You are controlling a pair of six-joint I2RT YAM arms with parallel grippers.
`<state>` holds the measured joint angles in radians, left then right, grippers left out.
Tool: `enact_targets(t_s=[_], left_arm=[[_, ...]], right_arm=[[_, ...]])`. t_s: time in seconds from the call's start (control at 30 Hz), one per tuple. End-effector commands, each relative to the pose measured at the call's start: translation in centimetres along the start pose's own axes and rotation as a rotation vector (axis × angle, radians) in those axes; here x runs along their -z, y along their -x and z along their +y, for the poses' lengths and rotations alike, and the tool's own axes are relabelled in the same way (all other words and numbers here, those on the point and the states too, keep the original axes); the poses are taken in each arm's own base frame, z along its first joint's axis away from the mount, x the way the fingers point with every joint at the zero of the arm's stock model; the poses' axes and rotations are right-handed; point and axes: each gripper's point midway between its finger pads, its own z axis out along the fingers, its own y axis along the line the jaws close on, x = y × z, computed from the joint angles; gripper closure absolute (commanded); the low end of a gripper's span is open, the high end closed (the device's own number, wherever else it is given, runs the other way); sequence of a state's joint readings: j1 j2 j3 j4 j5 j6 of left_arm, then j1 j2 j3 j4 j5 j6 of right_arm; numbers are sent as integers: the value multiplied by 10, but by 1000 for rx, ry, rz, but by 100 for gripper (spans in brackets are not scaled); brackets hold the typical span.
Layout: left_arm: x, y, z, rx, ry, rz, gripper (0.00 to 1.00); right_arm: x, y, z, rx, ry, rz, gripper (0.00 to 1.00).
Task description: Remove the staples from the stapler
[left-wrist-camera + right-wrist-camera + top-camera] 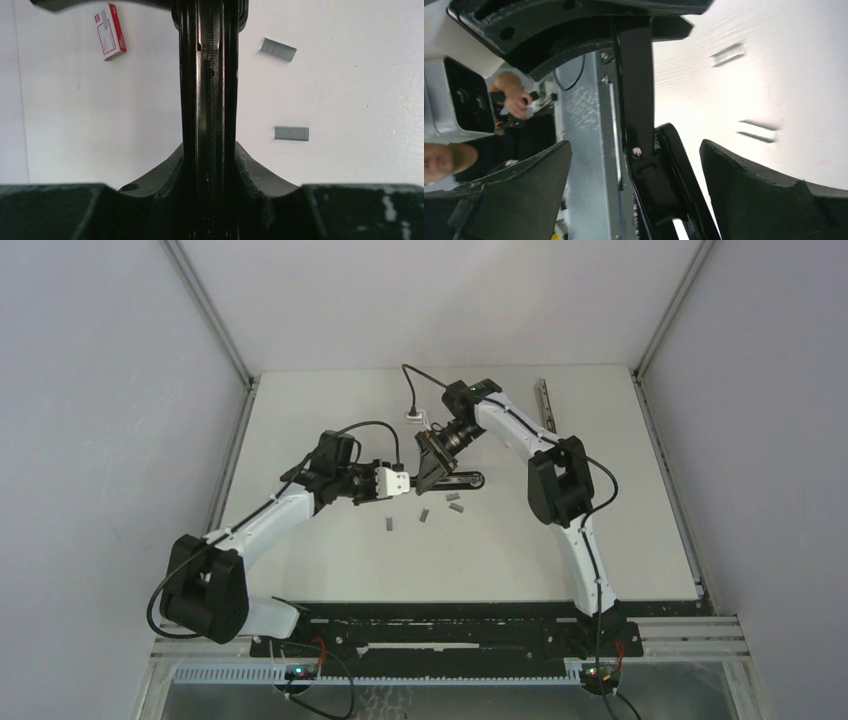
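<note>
Next, my left gripper releases the black stapler toward the back of the table, between its nearest wall and the red-and-white box (337, 423).
The black stapler (455, 480) is held opened above the table's middle. My left gripper (408, 483) is shut on its lower body, which runs straight up between the fingers in the left wrist view (209, 100). My right gripper (432, 462) is open around the stapler's raised top arm (636, 90), with a gap on each side of it; the fingers (764, 195) stand wide apart. Several short grey staple strips (424, 513) lie on the table just in front of the stapler. Two show in the left wrist view (291, 133) and two in the right wrist view (727, 54).
A small red-and-white box (110, 32) lies on the table behind the stapler, also in the top view (413, 420). A second stapler (545, 405) lies at the back right. Grey walls close off the table's sides.
</note>
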<state>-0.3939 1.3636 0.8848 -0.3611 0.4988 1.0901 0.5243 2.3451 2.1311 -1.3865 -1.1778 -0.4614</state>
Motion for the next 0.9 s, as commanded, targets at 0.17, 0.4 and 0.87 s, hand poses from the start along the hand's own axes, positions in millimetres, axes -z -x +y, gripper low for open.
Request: enact_targets(t_s=[0.17, 0.4, 0.87], left_arm=[[16, 22, 35, 26, 104, -113, 100], [20, 13, 49, 117, 156, -123, 100], [41, -43, 111, 442, 409, -38, 100]], right_arm=[[76, 49, 5, 43, -222, -233, 0], [129, 54, -14, 1, -419, -337, 0], [182, 44, -24, -42, -534, -446, 0]])
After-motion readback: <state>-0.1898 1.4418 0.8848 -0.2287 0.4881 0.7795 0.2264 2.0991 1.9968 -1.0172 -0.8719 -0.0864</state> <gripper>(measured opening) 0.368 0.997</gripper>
